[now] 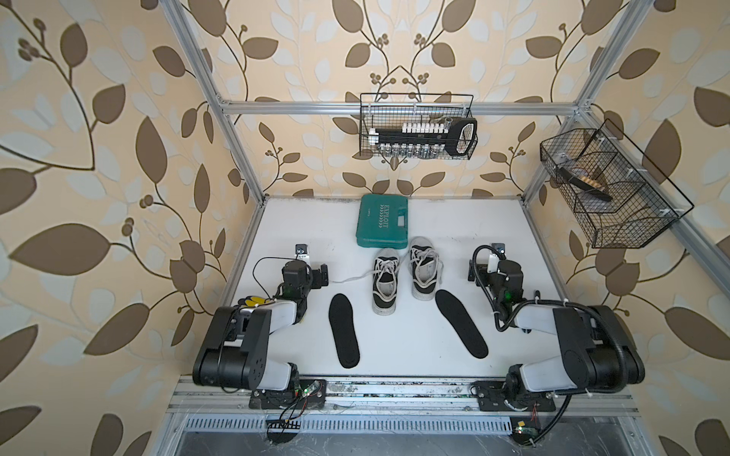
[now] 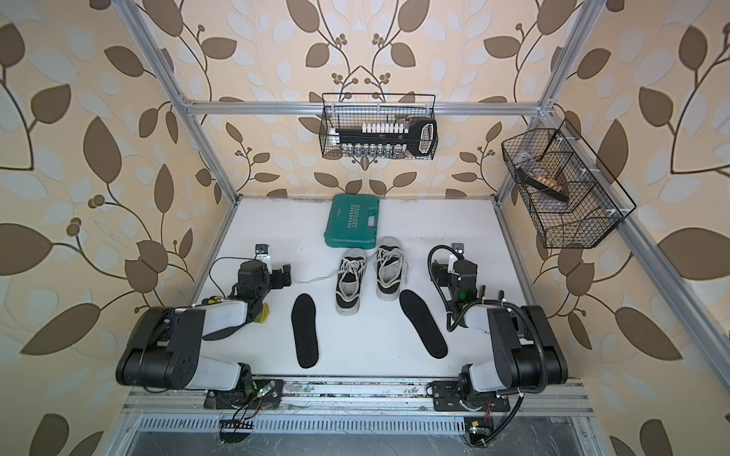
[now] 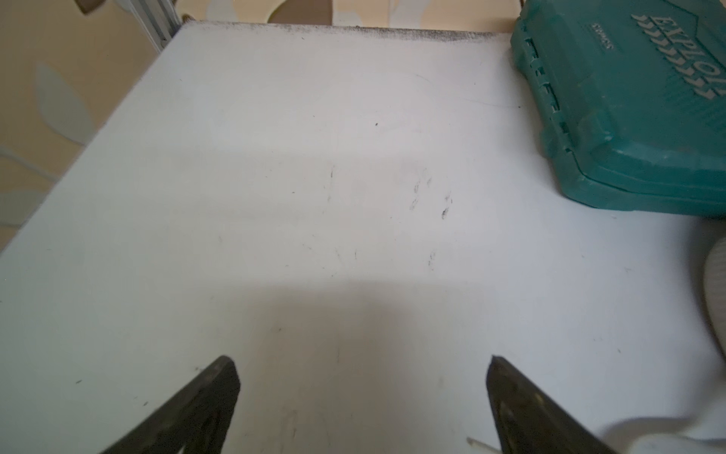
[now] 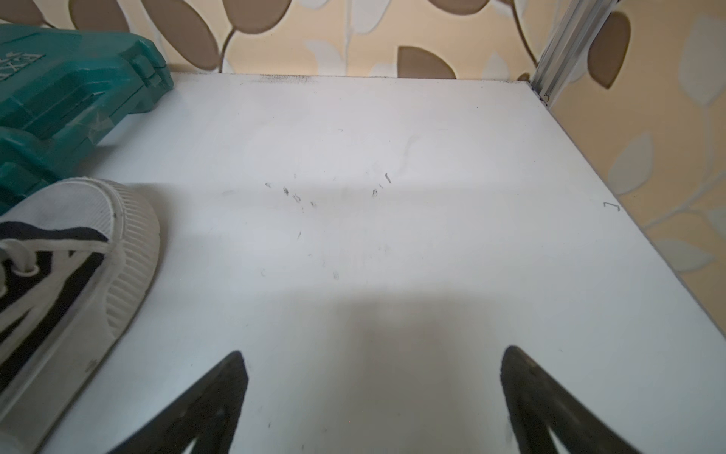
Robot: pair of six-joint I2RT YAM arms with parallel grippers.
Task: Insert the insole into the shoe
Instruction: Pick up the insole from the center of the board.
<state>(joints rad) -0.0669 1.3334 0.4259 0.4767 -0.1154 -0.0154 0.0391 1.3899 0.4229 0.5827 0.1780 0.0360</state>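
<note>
The nearer black insole is next for my left gripper, which should go to it and grab the middle of the insole's long edge (image 1: 332, 323) facing away from the shoes.
Two black-and-white canvas shoes stand side by side mid-table in both top views, the left shoe (image 1: 385, 282) (image 2: 349, 281) and the right shoe (image 1: 423, 268) (image 2: 389, 268). A flat black insole (image 1: 344, 331) (image 2: 304, 331) lies near the left shoe, and another insole (image 1: 461, 323) (image 2: 422, 323) lies near the right shoe. My left gripper (image 1: 306, 272) (image 3: 359, 359) is open and empty over bare table, left of the shoes. A loose lace (image 1: 347, 279) trails toward it. My right gripper (image 1: 493, 270) (image 4: 373, 351) is open and empty, right of the right shoe (image 4: 78, 255).
A teal tool case (image 1: 383, 221) (image 3: 636, 110) (image 4: 59, 90) lies behind the shoes at the back of the white table (image 1: 300, 225). Wire baskets hang on the back rail (image 1: 416, 126) and the right rail (image 1: 604, 185). Aluminium frame posts stand at the table corners.
</note>
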